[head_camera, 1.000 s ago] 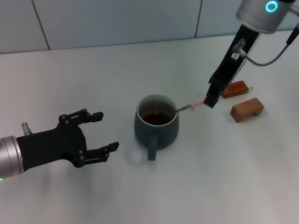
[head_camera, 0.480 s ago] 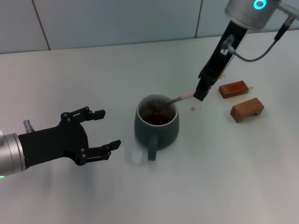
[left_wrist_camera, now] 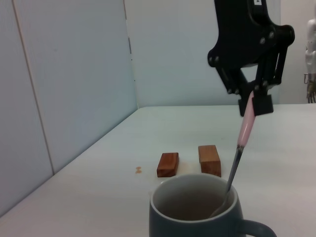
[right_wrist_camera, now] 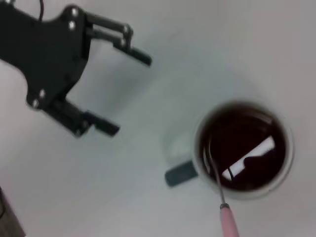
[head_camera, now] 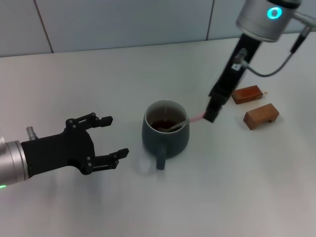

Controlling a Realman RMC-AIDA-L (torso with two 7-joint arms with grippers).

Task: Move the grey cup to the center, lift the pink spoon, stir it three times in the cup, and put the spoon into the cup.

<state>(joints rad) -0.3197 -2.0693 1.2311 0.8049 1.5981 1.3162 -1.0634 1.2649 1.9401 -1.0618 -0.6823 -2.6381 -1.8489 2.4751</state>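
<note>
Next, my right gripper releases the pink spoon inside the grey cup, against the cup's rim (head_camera: pixel 172 129) (right_wrist_camera: pixel 215 177) close to the cup's handle.
The grey cup (head_camera: pixel 165 134) stands mid-table with brown liquid inside and its handle toward me. It also shows in the left wrist view (left_wrist_camera: pixel 197 213) and the right wrist view (right_wrist_camera: pixel 243 150). My right gripper (head_camera: pixel 211 112) is shut on the pink handle of the pink spoon (head_camera: pixel 190 119), just right of the cup. The spoon's metal bowl dips into the liquid; the spoon (left_wrist_camera: pixel 239 154) slants down into the cup, and its neck (right_wrist_camera: pixel 216 181) crosses the rim. My left gripper (head_camera: pixel 109 137) is open and empty, left of the cup.
Two brown wooden blocks (head_camera: pixel 246 94) (head_camera: pixel 261 115) lie to the right of the cup, behind the right gripper. A small orange crumb (left_wrist_camera: pixel 138 170) lies near them. A tiled wall runs along the table's far edge.
My right gripper has moved the spoon in the cup: its handle end went left, toward the cup, at the same height. The left arm has barely shifted.
</note>
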